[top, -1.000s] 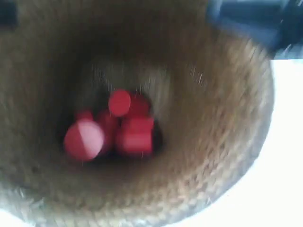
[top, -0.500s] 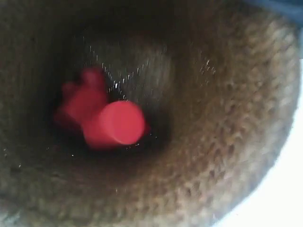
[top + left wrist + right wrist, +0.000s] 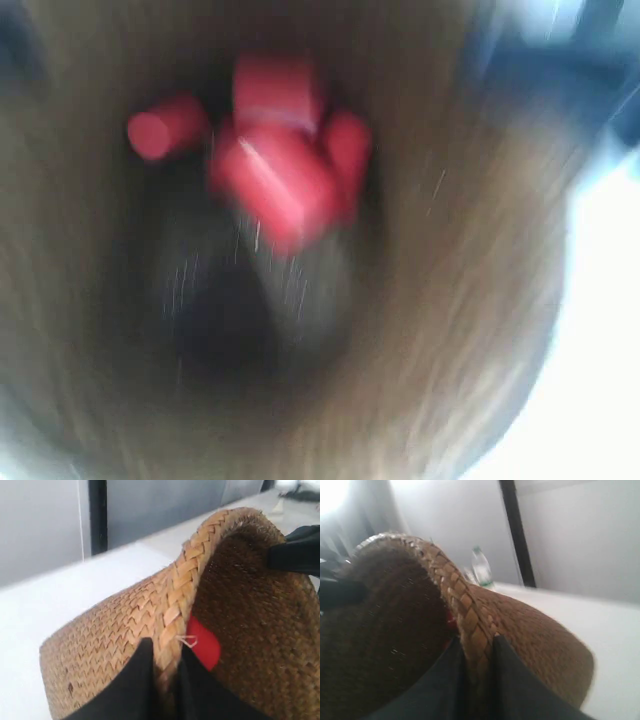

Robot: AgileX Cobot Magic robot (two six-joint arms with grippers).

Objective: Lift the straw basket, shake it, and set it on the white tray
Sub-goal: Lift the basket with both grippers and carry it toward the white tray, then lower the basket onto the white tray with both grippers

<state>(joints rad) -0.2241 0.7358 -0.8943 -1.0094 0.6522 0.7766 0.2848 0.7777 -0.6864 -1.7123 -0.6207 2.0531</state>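
The robot's left gripper needs to release the straw basket on the near end of the white tray [image 3: 495, 330].
The straw basket [image 3: 470, 330] fills the blurred exterior view, which looks down into its dark inside, where several red blocks [image 3: 275, 165] are bunched toward the upper part. My left gripper [image 3: 165, 652] is shut on the braided rim of the basket [image 3: 115, 635], one finger outside and one inside, with a red block [image 3: 204, 642] just past it. My right gripper [image 3: 479, 647] is shut on the rim of the basket [image 3: 535, 635] on the opposite side. The other arm's dark finger [image 3: 295, 555] shows across the rim. The white tray is out of view.
A white table surface [image 3: 55, 600] lies beneath the basket. A clear plastic bottle [image 3: 481, 570] stands on the table beyond the basket in the right wrist view. Grey walls with a black vertical post [image 3: 517, 530] stand behind.
The red blocks have tumbled from the lower left of the basket's inside to the upper middle. The exterior view has grown far more blurred as the basket moves.
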